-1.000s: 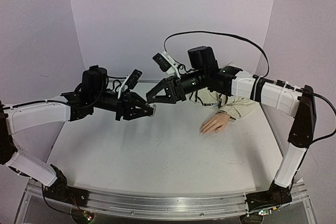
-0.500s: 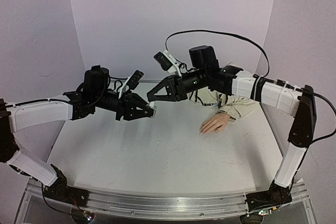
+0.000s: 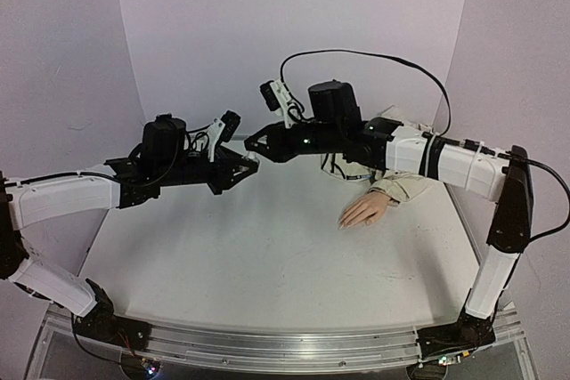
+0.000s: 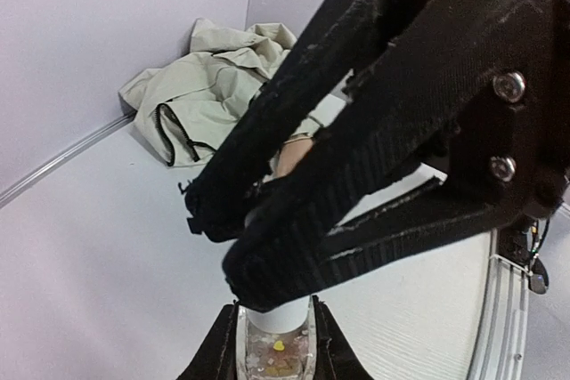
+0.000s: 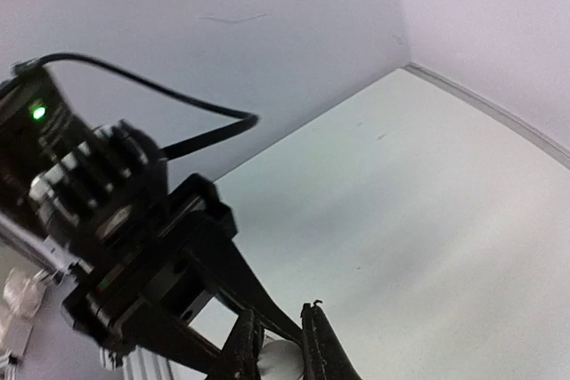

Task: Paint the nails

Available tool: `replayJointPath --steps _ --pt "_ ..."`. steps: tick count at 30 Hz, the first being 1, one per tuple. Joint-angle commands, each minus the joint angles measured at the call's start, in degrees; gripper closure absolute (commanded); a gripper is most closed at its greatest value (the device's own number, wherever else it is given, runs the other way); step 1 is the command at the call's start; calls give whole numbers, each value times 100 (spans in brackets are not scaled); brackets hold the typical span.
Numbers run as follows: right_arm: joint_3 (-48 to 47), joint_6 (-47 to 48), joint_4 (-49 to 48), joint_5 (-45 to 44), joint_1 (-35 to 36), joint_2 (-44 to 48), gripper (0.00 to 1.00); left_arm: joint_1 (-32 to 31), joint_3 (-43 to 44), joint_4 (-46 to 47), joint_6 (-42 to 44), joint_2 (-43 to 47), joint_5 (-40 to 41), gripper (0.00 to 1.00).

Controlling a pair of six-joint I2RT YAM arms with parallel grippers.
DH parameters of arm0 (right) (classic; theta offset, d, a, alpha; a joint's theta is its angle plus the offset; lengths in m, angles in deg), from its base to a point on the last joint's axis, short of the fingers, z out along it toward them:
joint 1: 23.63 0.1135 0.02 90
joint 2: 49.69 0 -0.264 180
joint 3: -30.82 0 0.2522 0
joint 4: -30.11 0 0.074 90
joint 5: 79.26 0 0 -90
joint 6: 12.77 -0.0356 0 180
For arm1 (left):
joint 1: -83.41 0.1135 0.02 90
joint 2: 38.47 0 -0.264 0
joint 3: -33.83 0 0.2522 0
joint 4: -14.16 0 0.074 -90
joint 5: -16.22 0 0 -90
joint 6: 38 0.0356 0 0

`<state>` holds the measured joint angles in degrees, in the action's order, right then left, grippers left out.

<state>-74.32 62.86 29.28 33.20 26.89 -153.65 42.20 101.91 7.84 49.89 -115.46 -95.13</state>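
Note:
My right gripper will release the bottle on the table (image 3: pixel 422 250), in the spot between the mannequin hand and the nearest side. The bottle is now held up in the air.
My left gripper (image 3: pixel 246 165) is shut on a small clear bottle (image 4: pixel 275 355) with glitter flecks and a white cap (image 4: pixel 283 319), held up in the air. My right gripper (image 3: pixel 256 141) meets it tip to tip, and its fingers (image 4: pixel 356 144) close on the white cap (image 5: pixel 281 358). The mannequin hand (image 3: pixel 365 211) lies palm down on the table at the right, with its beige sleeve (image 3: pixel 408 182) behind it. Its nails (image 3: pixel 344 223) are too small to make out. Both grippers are well left of the hand and above it.
The beige jacket (image 4: pixel 209 86) is heaped in the back right corner against the wall. A black cable (image 3: pixel 365 58) loops above the right arm. A metal rail (image 3: pixel 267 349) runs along the table's near edge.
Both grippers have risen and drawn together. The right gripper has swung level and closed on the cap of the bottle in the left gripper.

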Motion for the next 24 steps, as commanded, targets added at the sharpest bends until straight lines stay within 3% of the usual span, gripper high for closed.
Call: replayJointPath --steps 1,7,10,11,16,20,24 --pt "-117 -570 254 -1611 735 13 100 304 194 338 -132 172 2372 100" --pt "-179 -589 159 -2104 734 99 100 302 36 337 -230 196 2154 100" --pt "-151 -617 72 -2154 739 140 100 307 -20 332 -212 218 1667 98" --pt "-117 -613 44 -2205 725 158 100 307 -52 321 -191 239 1502 91" --pt "219 -751 -47 -2745 523 321 100 307 -178 318 -100 243 313 26" --pt "990 -882 -142 -3624 216 663 100 307 -321 304 -211 297 -345 9" --pt "2121 -1310 -138 -4564 -153 1229 100 307 -526 302 -184 529 -262 7"
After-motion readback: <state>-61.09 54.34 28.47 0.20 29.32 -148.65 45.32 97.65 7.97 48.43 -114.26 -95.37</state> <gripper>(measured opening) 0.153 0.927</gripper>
